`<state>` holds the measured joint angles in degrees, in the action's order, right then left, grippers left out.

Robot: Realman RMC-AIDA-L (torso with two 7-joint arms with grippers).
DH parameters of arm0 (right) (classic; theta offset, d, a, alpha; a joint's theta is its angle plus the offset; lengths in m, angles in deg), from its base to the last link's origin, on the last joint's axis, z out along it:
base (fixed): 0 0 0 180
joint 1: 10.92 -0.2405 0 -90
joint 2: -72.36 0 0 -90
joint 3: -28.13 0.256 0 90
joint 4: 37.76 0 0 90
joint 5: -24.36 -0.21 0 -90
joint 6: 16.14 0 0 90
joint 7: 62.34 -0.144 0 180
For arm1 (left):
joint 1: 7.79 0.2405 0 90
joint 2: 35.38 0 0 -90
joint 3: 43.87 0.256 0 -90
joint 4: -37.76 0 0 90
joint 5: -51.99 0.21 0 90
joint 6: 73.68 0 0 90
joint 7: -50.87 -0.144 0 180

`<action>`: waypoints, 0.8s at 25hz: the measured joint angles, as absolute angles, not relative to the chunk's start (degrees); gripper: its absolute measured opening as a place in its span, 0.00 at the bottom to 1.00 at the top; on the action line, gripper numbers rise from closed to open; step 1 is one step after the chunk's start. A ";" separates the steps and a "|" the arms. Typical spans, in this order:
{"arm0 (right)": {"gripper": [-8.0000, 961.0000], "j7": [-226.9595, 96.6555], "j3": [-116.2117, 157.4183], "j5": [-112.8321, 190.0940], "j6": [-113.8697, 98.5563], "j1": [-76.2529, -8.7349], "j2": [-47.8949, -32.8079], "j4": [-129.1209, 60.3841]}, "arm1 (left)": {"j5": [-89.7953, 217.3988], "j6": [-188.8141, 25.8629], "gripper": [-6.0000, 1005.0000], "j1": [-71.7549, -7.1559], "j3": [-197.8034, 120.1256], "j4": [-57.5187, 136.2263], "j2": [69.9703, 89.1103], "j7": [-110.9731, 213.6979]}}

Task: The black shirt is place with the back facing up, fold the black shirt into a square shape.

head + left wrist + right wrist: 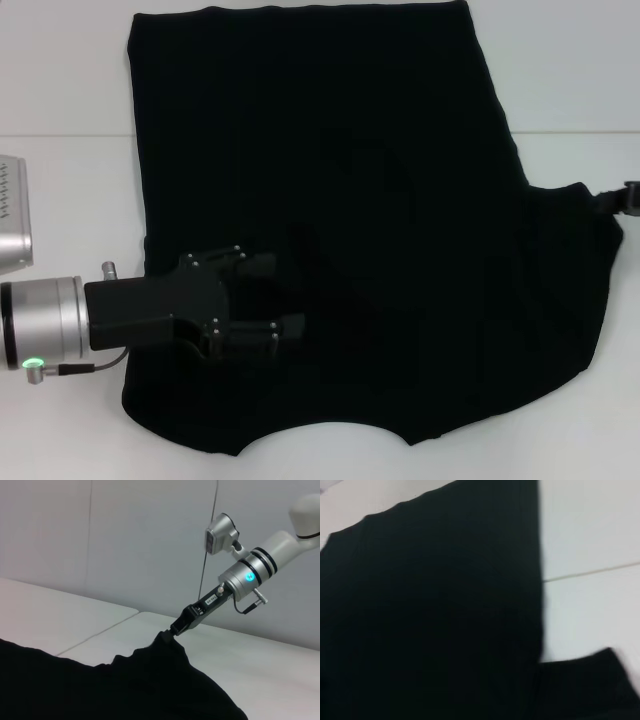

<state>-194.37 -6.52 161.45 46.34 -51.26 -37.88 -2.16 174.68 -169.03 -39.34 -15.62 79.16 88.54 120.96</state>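
The robot's right hand should let go of the sleeve tip on the back of the black shirt, inward from the sleeve's fold [426, 212].
The black shirt [380, 230] lies spread over the white table [60, 80], with its curved neckline at the near edge. Its left side looks folded inward. My left gripper [297, 294] hovers over the shirt's near-left part, fingers apart with nothing visibly between them. My right gripper [630, 195] shows only at the far right edge, at the tip of the shirt's right sleeve [585, 205]. In the left wrist view the right gripper [172, 630] is pinched on that sleeve tip and holds it raised in a peak above the shirt [125, 690]. The right wrist view shows the shirt and part of the white table.
A seam line [60, 136] crosses the white table behind the shirt's middle. A silver part of the left arm [12, 215] sits at the left edge. Bare table shows to the left, right and far side of the shirt.
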 joint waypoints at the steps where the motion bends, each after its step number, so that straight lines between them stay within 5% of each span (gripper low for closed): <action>1: 0.03 -194.04 -6.54 161.43 46.93 -51.80 -38.03 -2.16 | 174.67 -169.03 0.87 -39.34 -15.65 79.16 88.53 120.96; 20: 0.11 -194.84 -19.87 161.64 50.76 -62.89 -44.63 -1.86 | 174.62 -167.72 0.87 -39.44 -15.93 79.16 88.31 121.09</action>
<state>-194.84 -19.87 161.64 50.76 -62.89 -44.63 -1.86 174.62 -167.72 -39.44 -15.93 79.16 88.31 121.09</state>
